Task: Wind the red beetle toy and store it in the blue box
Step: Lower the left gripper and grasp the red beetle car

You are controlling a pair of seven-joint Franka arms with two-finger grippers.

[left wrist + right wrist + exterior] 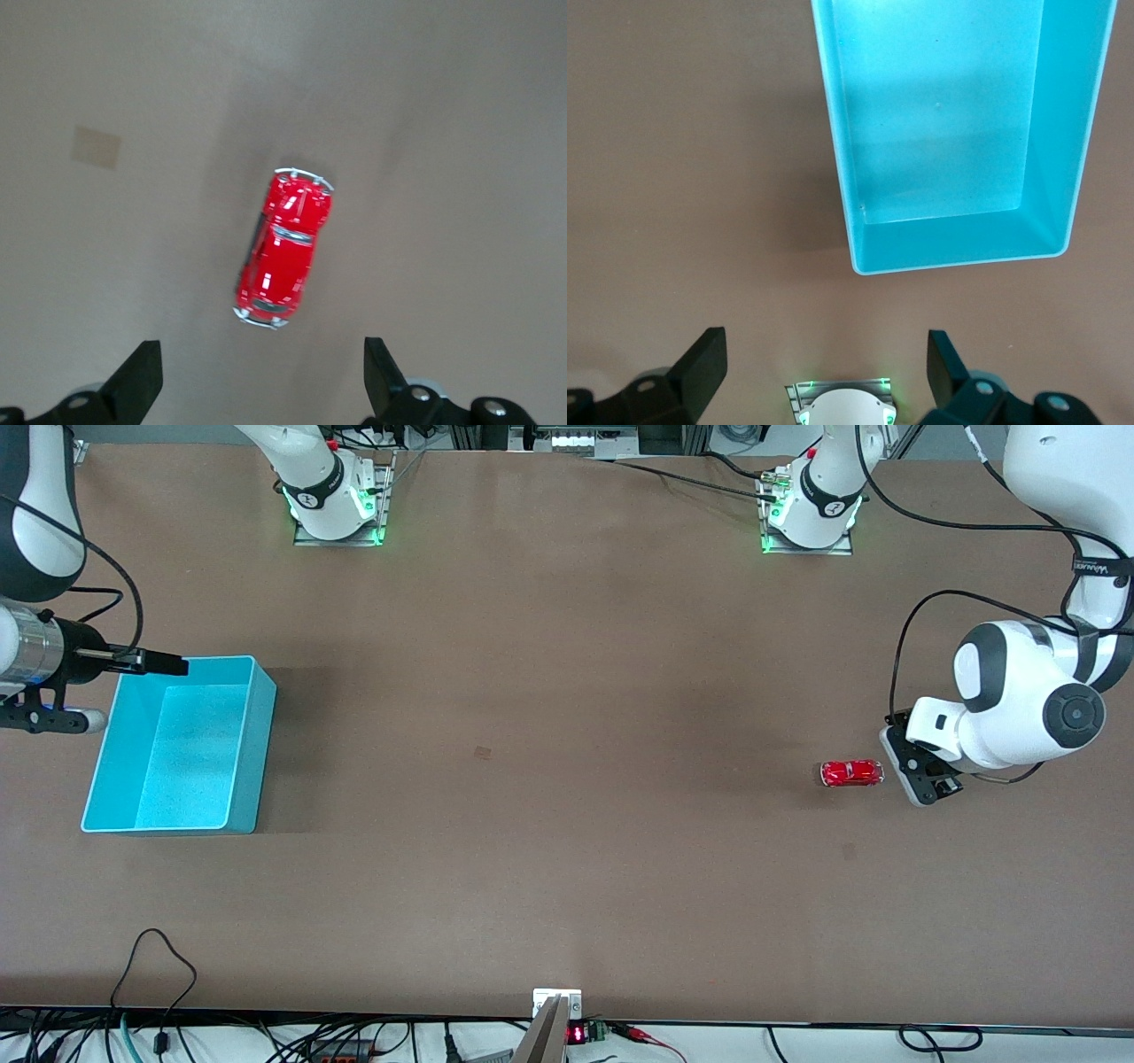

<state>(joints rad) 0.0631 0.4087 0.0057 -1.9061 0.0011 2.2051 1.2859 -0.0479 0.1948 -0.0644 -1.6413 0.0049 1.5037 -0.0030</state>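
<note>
The sides of the red beetle toy's cabin [854, 771] [283, 263], just behind its windshield, will be gripped by my left gripper.
The red beetle toy [851, 773] stands on its wheels on the brown table toward the left arm's end. My left gripper [921, 775] hangs low beside it, open and empty. In the left wrist view the toy [285, 250] lies just ahead of the wide-open gripper [263, 381], not between the fingers. The blue box [252, 753] stands empty toward the right arm's end. My right gripper [164, 662] hovers at the box's wall that is farther from the front camera, open and empty. In the right wrist view the box [939, 115] lies ahead of the open gripper [826, 376].
A small faint patch [483, 753] marks the table close to the toy and shows in the left wrist view [96, 146]. The arm bases [337, 505] [811, 514] stand along the table's edge farthest from the front camera. Cables [159, 965] lie at the nearest edge.
</note>
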